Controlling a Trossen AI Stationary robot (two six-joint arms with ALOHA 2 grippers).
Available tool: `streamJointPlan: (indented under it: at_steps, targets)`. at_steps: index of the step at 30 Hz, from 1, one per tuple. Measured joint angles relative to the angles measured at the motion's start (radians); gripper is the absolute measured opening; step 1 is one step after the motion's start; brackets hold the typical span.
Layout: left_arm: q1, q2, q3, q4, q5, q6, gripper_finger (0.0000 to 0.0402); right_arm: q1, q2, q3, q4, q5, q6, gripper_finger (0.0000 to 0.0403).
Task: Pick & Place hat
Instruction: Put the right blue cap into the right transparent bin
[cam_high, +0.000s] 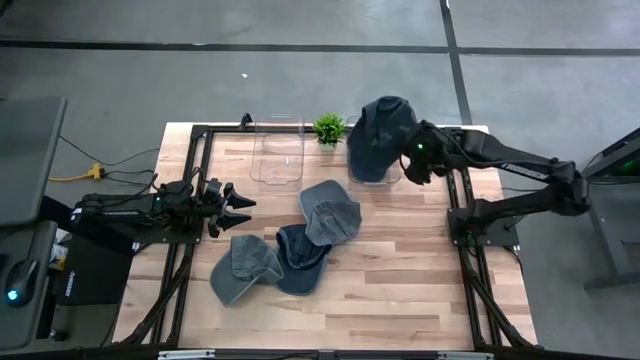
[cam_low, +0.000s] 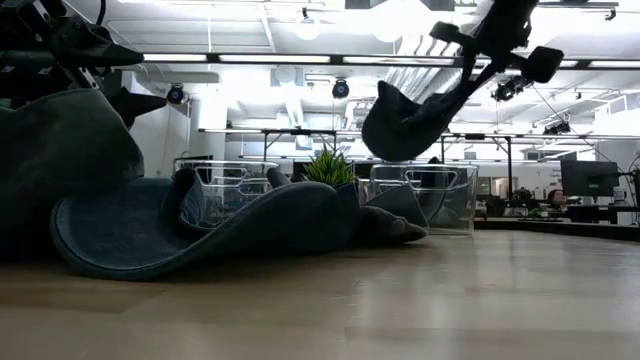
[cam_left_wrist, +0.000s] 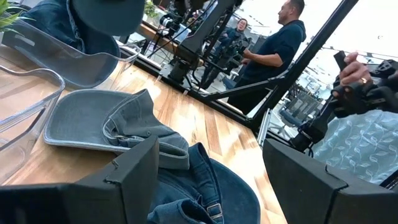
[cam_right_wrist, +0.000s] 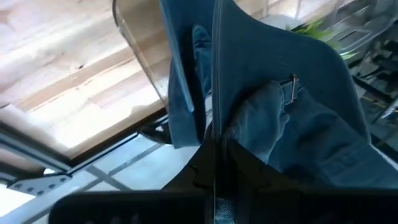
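Observation:
I need to let go of the dark blue denim hat with my right gripper inside the clear bin (cam_high: 369, 150) below it, toward the green potted plant.
My right gripper (cam_high: 408, 160) is shut on a dark blue denim hat (cam_high: 380, 132) and holds it above the right clear bin (cam_high: 372, 176) at the table's far side. In the low view the hat (cam_low: 405, 122) hangs in the air over that bin (cam_low: 425, 196). Three more hats lie crown-down or flat on the table's middle: a grey-blue one (cam_high: 330, 210), a dark blue one (cam_high: 300, 260) and a grey one (cam_high: 243, 270). My left gripper (cam_high: 236, 204) waits open at the table's left, pointing toward these hats (cam_left_wrist: 93, 118). My right gripper (cam_right_wrist: 214, 155) pinches the hat between its two fingers, on bunched cloth near the back strap and its metal buckle (cam_right_wrist: 291, 87). One layer or several, I cannot tell. The hat (cam_low: 405, 122) is lifted clear and sags below the fingers, over the bin.
A second clear bin (cam_high: 278, 150) stands left of the first, with a small green potted plant (cam_high: 329, 128) between them at the far edge. Black frame rails (cam_high: 190, 170) run along the table's left and right sides. People stand in the room beyond the table (cam_left_wrist: 273, 50).

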Motion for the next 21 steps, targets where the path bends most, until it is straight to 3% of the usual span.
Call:
streamJointPlan:
  at_steps: [10, 21]
  targets:
    - [0.0, 0.0, 0.0, 0.0, 0.0, 0.0, 0.0266, -0.037, 0.12, 0.0, 0.08, -0.034, -0.055, 0.001]
    - [0.0, 0.0, 0.0, 0.0, 0.0, 0.0, 0.0266, -0.055, 0.18, 0.0, 0.05, -0.031, -0.071, 0.001]
